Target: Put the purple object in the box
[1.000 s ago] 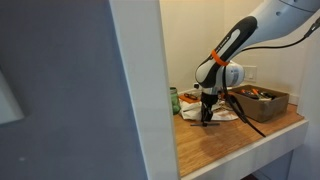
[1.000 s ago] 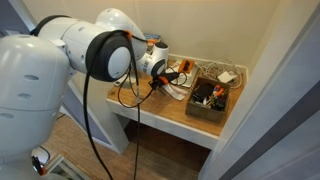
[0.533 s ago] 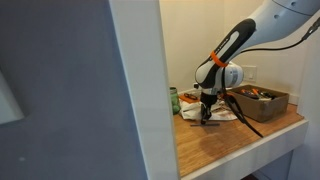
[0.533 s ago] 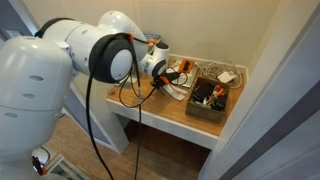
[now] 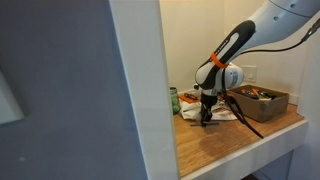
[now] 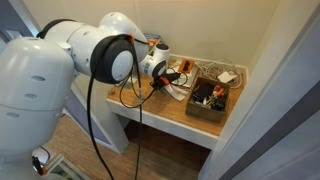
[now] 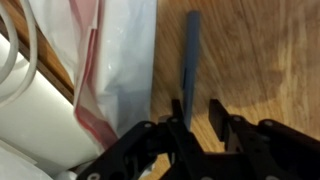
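The near end of the dark stick is right by one fingertip. My gripper needs to close next and hold the stick [image 7: 189, 75] between both fingers before lifting it to the box.
In the wrist view a thin, dark blue-purple stick [image 7: 190, 50] lies on the wooden shelf. Its near end reaches between the fingers of my gripper [image 7: 197, 108], close to the left finger. The fingers are apart, so the gripper is open and straddles the stick's end. In both exterior views the gripper [image 5: 207, 118] [image 6: 155, 88] points down at the shelf, beside a pile of bags. The brown box [image 5: 262, 100] [image 6: 210, 100] stands on the shelf some way from the gripper and holds several items. The stick shows in the first exterior view as a dark bar right under the gripper's fingers.
A clear plastic bag with a red strip [image 7: 110, 60] lies just beside the stick, with a white cable [image 7: 30, 50] past it. A green can [image 5: 174, 100] stands by the wall. A white wall panel [image 5: 140, 90] borders the shelf. The shelf edge [image 5: 240, 150] is near.
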